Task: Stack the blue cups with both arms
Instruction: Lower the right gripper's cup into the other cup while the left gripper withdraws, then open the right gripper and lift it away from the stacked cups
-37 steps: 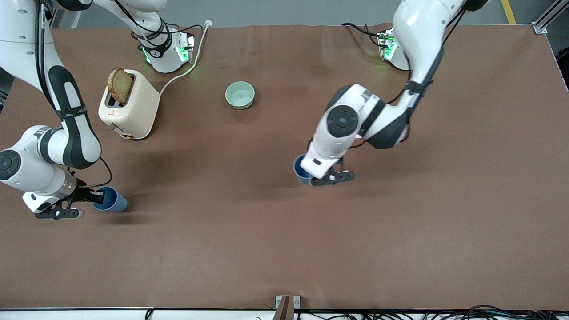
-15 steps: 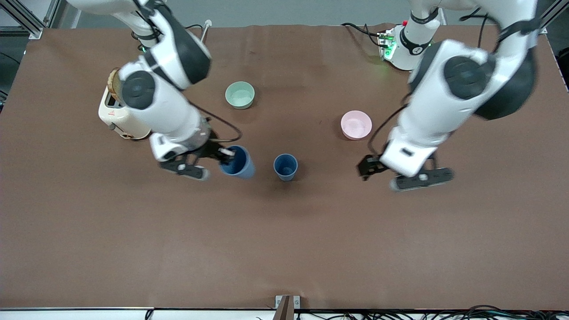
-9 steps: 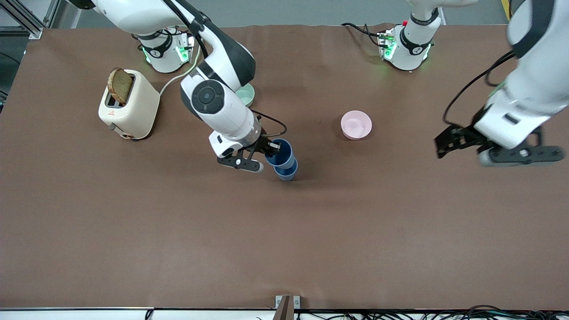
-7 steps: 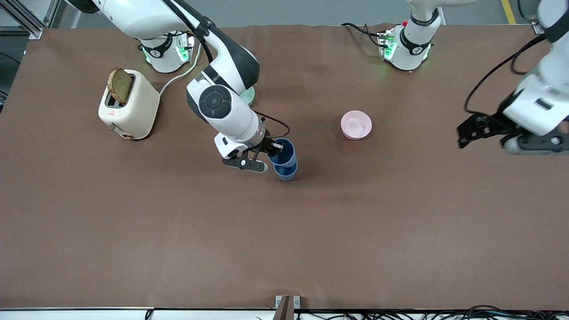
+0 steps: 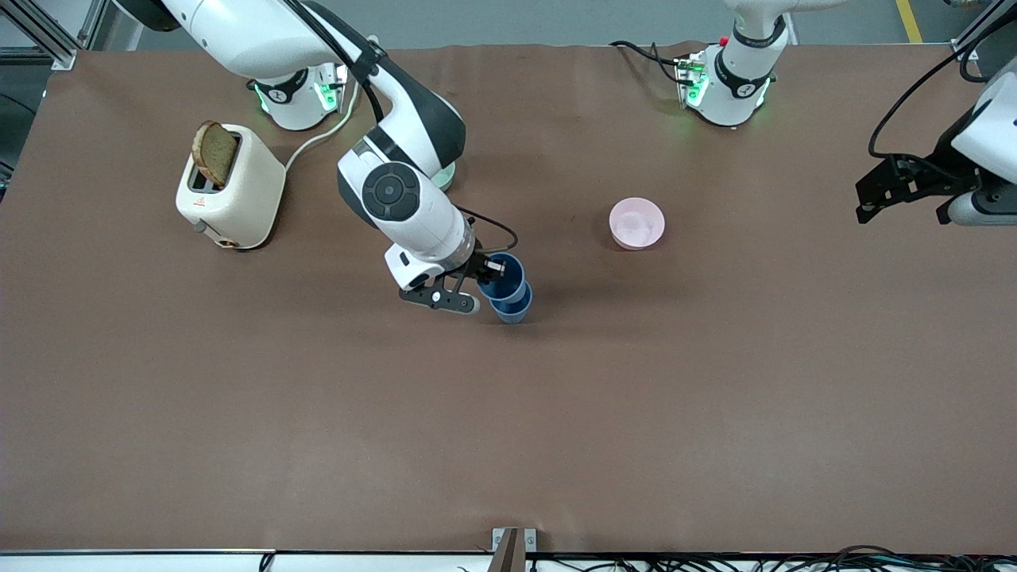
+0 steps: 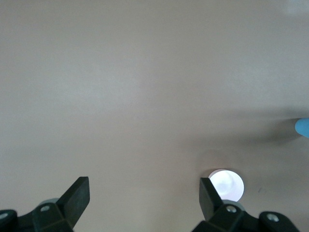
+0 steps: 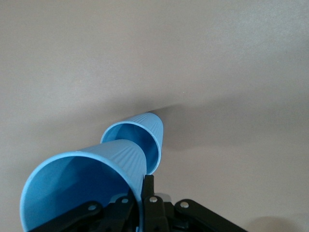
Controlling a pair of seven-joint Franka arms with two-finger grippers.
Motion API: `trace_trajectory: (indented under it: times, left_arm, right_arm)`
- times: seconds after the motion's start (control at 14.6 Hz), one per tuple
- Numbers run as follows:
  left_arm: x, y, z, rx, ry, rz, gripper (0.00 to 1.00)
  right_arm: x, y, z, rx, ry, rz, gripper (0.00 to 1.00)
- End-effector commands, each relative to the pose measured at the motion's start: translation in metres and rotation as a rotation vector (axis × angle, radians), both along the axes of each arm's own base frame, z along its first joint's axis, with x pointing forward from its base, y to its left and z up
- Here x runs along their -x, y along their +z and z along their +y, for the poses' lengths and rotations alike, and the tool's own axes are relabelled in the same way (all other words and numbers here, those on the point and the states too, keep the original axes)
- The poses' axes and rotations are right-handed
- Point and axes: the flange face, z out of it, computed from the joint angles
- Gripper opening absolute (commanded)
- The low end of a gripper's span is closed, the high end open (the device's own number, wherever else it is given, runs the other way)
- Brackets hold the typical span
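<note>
The robot's right gripper will release the second blue cup inside the standing blue cup [image 5: 511, 296] [image 7: 139, 140] near the middle of the table.
One blue cup [image 5: 513, 309] stands upright near the table's middle. My right gripper [image 5: 486, 272] is shut on the rim wall of the second blue cup [image 5: 504, 278] and holds it tilted, with its base at the standing cup's mouth. In the right wrist view the held cup [image 7: 82, 186] is pinched between the fingers of the right gripper [image 7: 142, 191], and the standing cup [image 7: 141, 135] lies just past it. My left gripper [image 5: 870, 195] is open and empty, up in the air over the left arm's end of the table; it also shows in the left wrist view [image 6: 143, 193].
A cream toaster [image 5: 232, 199] with a slice of bread stands toward the right arm's end. A mint-green bowl [image 5: 446, 173] is mostly hidden by the right arm. A pale pink bowl [image 5: 636, 223] sits between the cups and the left arm; it also shows in the left wrist view [image 6: 226, 183].
My right gripper carried its blue cup to the standing cup and lowered it to the mouth. My left arm, open, drew away toward its own end of the table.
</note>
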Motion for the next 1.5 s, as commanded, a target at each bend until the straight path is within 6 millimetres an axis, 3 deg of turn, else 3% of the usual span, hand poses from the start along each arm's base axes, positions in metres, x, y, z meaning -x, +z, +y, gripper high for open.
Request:
trace_trajectory:
  times: [0.0, 0.21, 0.55, 0.75, 0.82, 0.89, 0.96, 1.09, 1.16, 1.3, 1.44]
  left_arm:
    - [0.036, -0.006, -0.01, 0.0, -0.002, -0.002, 1.0]
    - [0.053, -0.013, -0.009, 0.005, 0.004, 0.007, 1.0]
    - [0.054, -0.013, -0.005, 0.02, 0.058, 0.031, 1.0]
    - [0.05, -0.018, -0.006, 0.04, 0.059, 0.044, 1.0]
    - [0.048, -0.019, -0.006, 0.04, 0.044, 0.046, 1.0]
    - [0.048, -0.019, -0.006, 0.039, 0.042, 0.046, 1.0]
    - [0.048, -0.019, -0.007, 0.039, 0.041, 0.046, 1.0]
    - [0.048, -0.015, -0.008, 0.037, 0.036, 0.036, 1.0]
    - [0.049, -0.015, -0.008, 0.035, 0.031, 0.042, 1.0]
    - [0.05, -0.005, -0.015, 0.037, 0.025, 0.028, 1.0]
    - [0.049, -0.007, -0.016, 0.035, 0.019, 0.032, 1.0]
  right_arm:
    - [-0.003, -0.001, 0.001, 0.014, -0.002, -0.01, 0.04]
    - [-0.004, -0.013, 0.003, 0.015, 0.0, -0.001, 0.05]
    - [-0.007, -0.02, 0.003, 0.005, -0.007, -0.006, 0.08]
    - [-0.007, -0.027, 0.005, 0.001, -0.008, 0.001, 0.19]
    - [-0.006, -0.028, 0.006, 0.0, -0.007, 0.004, 0.37]
    - [-0.006, -0.028, 0.006, 0.001, -0.006, 0.003, 0.77]
    - [-0.006, -0.026, 0.005, 0.0, -0.007, 0.002, 1.0]
    - [-0.015, -0.003, -0.005, -0.008, -0.023, -0.03, 1.0]
    - [-0.021, 0.025, -0.016, -0.014, -0.039, -0.069, 1.0]
    - [-0.043, 0.071, -0.064, -0.01, -0.1, -0.125, 1.0]
    - [-0.056, 0.122, -0.134, 0.051, -0.1, -0.146, 1.0]
